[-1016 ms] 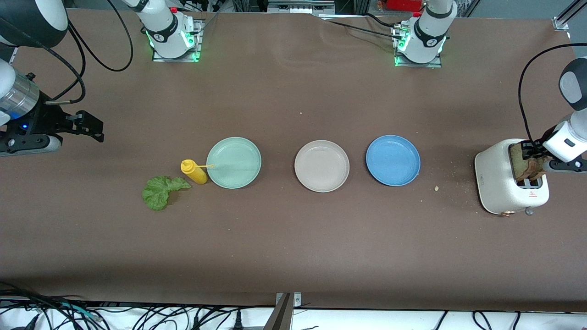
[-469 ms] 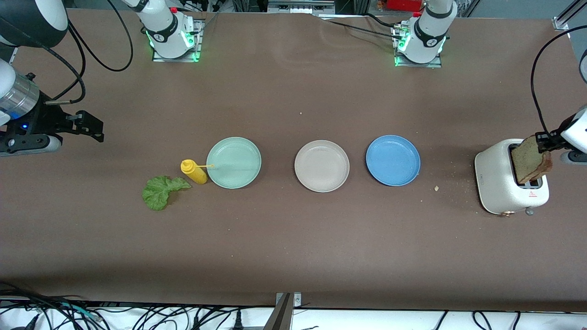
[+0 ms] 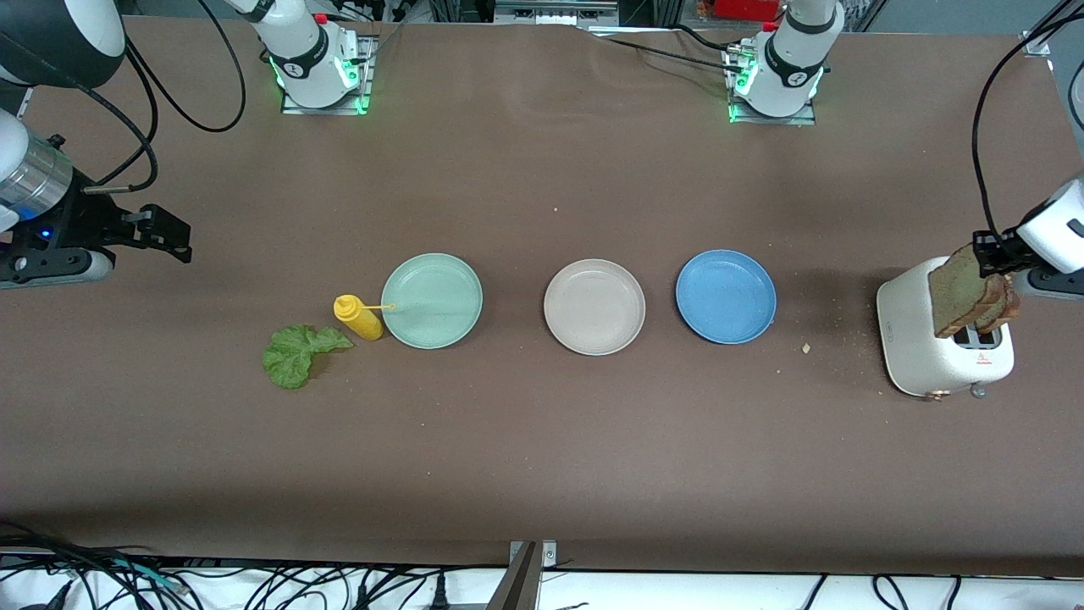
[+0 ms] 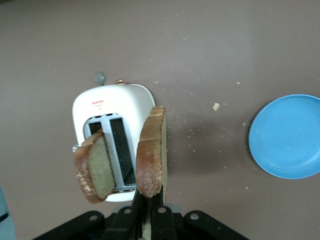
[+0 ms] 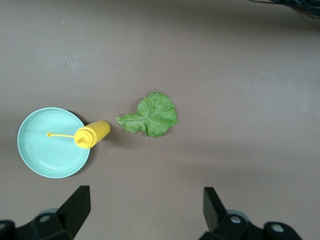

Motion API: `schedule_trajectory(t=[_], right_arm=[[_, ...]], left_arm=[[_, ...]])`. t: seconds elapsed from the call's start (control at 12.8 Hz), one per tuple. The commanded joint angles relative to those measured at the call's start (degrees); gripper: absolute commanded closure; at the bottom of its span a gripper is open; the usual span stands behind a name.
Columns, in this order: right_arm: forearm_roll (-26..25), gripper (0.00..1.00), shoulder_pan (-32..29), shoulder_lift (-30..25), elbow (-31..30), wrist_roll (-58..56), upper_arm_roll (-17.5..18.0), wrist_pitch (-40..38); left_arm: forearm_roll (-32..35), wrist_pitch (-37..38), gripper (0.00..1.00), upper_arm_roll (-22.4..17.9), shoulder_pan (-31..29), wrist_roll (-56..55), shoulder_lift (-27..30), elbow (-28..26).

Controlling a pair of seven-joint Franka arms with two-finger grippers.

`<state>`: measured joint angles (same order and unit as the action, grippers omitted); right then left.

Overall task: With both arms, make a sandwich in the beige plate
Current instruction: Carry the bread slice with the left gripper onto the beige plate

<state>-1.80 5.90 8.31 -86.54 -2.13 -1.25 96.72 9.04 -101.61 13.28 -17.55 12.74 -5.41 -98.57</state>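
My left gripper has the bread slice. It will let go of it on the bare middle of the beige plate (image 3: 590,306).
My left gripper (image 3: 987,257) (image 4: 148,197) is shut on the top edge of a brown-crusted bread slice (image 3: 955,290) (image 4: 151,150), which hangs upright over the white toaster (image 3: 919,339) (image 4: 107,100). A second slice (image 3: 1001,308) (image 4: 94,167) leans out of a toaster slot. The beige plate (image 3: 594,307) sits bare at the table's middle. A green lettuce leaf (image 3: 292,356) (image 5: 152,115) lies flat toward the right arm's end. My right gripper (image 3: 165,233) (image 5: 145,200) waits open over the table at that end, with nothing between its fingers.
A mint-green plate (image 3: 432,301) (image 5: 52,142) has a yellow squeeze bottle (image 3: 360,318) (image 5: 92,134) lying beside it, its nozzle over the rim. A blue plate (image 3: 726,296) (image 4: 287,137) sits between the beige plate and the toaster. Crumbs dot the table near the toaster.
My left gripper has lifted the bread slice up out of the toaster slot and slightly toward the plates. The second slice now shows leaning in the toaster. The right arm has not moved.
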Motion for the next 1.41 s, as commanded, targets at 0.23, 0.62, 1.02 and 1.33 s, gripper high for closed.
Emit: schedule_trajectory(t=[0.23, 0.62, 1.02, 1.33], right_arm=[[1.01, 0.00, -0.10, -0.31, 0.40, 0.55, 0.10, -0.39], [0.93, 0.00, -0.10, -0.31, 0.40, 0.55, 0.10, -0.39], [1.01, 0.00, -0.10, -0.31, 0.49, 0.55, 0.02, -0.39], [1.01, 0.00, -0.10, -0.31, 0.40, 0.55, 0.02, -0.39]], left_arm=[[-21.04, 3.43, 1.00, 2.96, 0.24, -1.22, -1.26, 0.31], [-36.78, 1.95, 1.00, 6.49, 1.63, -4.83, -9.69, 0.57], [-45.86, -4.45, 1.00, 6.40, 9.88, -4.91, -18.83, 0.57], [-54.20, -11.76, 1.00, 6.49, 16.31, -4.83, -25.34, 0.57]])
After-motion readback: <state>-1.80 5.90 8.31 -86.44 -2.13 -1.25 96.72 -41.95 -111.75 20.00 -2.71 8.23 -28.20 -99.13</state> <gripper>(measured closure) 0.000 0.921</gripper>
